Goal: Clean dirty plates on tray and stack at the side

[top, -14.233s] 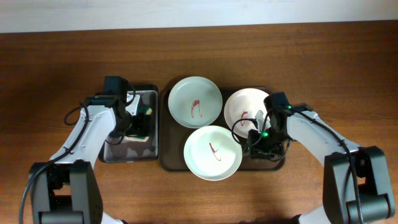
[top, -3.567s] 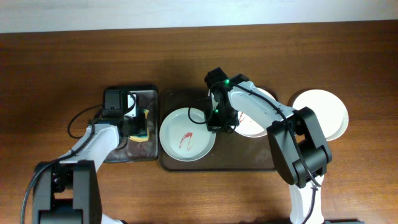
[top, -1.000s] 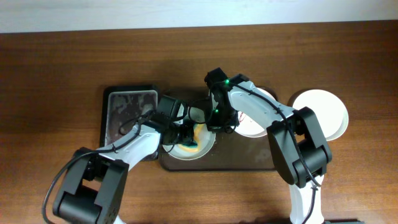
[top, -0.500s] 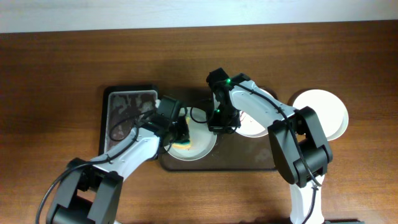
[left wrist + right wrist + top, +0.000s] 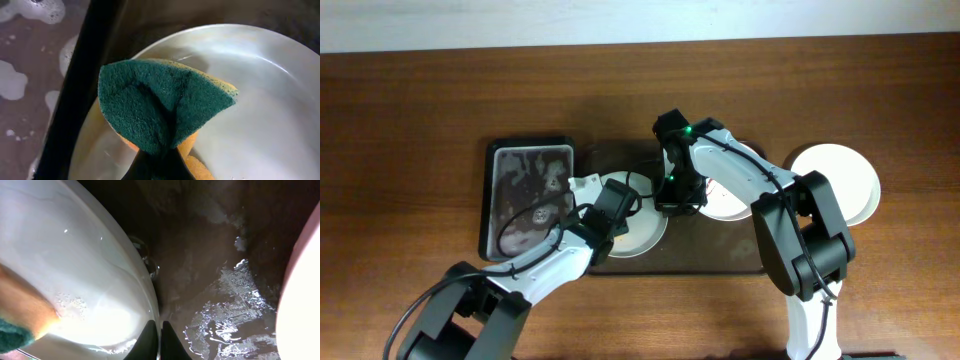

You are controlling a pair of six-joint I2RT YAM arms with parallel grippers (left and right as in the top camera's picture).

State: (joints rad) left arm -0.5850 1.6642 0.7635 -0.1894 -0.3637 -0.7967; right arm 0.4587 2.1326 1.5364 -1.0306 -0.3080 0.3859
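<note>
The robot's left gripper needs to release the green and yellow sponge near the middle of the small black soapy tray (image 5: pixel 525 211).
A pale plate (image 5: pixel 645 228) lies at the left end of the dark brown tray (image 5: pixel 720 250). My left gripper (image 5: pixel 160 161) is shut on a folded green and yellow sponge (image 5: pixel 165 105), which presses on the plate's (image 5: pixel 260 100) left inner side. No red smear shows on the wet surface. My right gripper (image 5: pixel 160 335) is shut on this plate's (image 5: pixel 75 270) right rim, one finger on each side. In the overhead view the right gripper (image 5: pixel 670 200) stands between this plate and a second plate (image 5: pixel 725 200) on the tray.
A small black tray (image 5: pixel 525 195) with soapy water sits just left of the brown tray, and its rim (image 5: pixel 85 85) runs close beside the sponge. A white plate (image 5: pixel 835 185) rests on the table at the right. The tray floor (image 5: pixel 215 280) is wet.
The left arm has swung round, so its wrist now covers the sponge that showed on the plate a second ago. The red smear seen earlier is gone. The right arm has moved left and then kept still.
</note>
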